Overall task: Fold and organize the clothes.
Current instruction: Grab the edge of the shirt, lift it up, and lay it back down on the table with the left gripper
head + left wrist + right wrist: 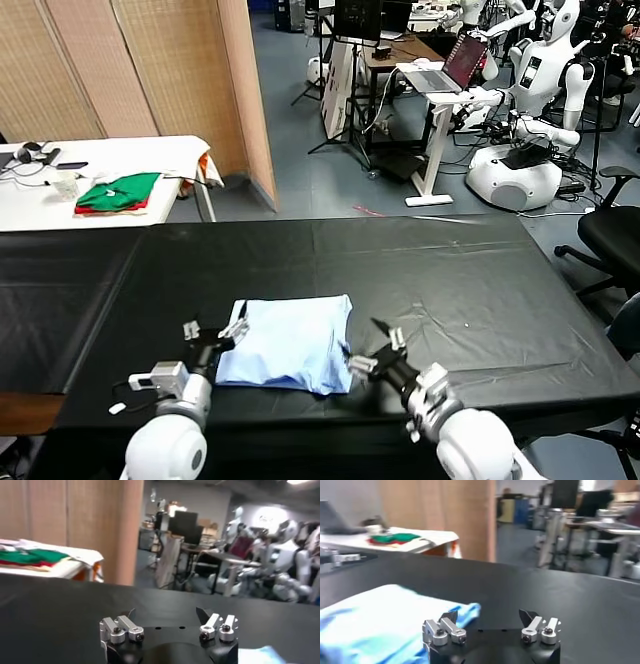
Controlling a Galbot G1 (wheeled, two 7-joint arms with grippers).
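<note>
Next, my left gripper takes the folded T-shirt at the middle of its short edge [228,352], the one that lies farthest from my right gripper.
The clothes, one pale light-blue T-shirt [292,340], lie folded into a rough rectangle on the black table [450,290], near its front edge. My left gripper [213,331] is open at the shirt's left edge, and nothing is between its fingers. In the left wrist view, only black cloth lies in front of the open left gripper [166,615], and a bit of the shirt [261,655] shows to one side. My right gripper [373,346] is open just off the shirt's front right corner. The right wrist view shows the right gripper [488,616] empty, with the shirt [385,617] beside one finger.
Green and red folded garments [118,192] lie on a white side table [110,155] at the back left. A wooden screen [150,60] stands behind that table. Desks and other robots [530,110] fill the room beyond, and a black chair [612,235] stands at the right.
</note>
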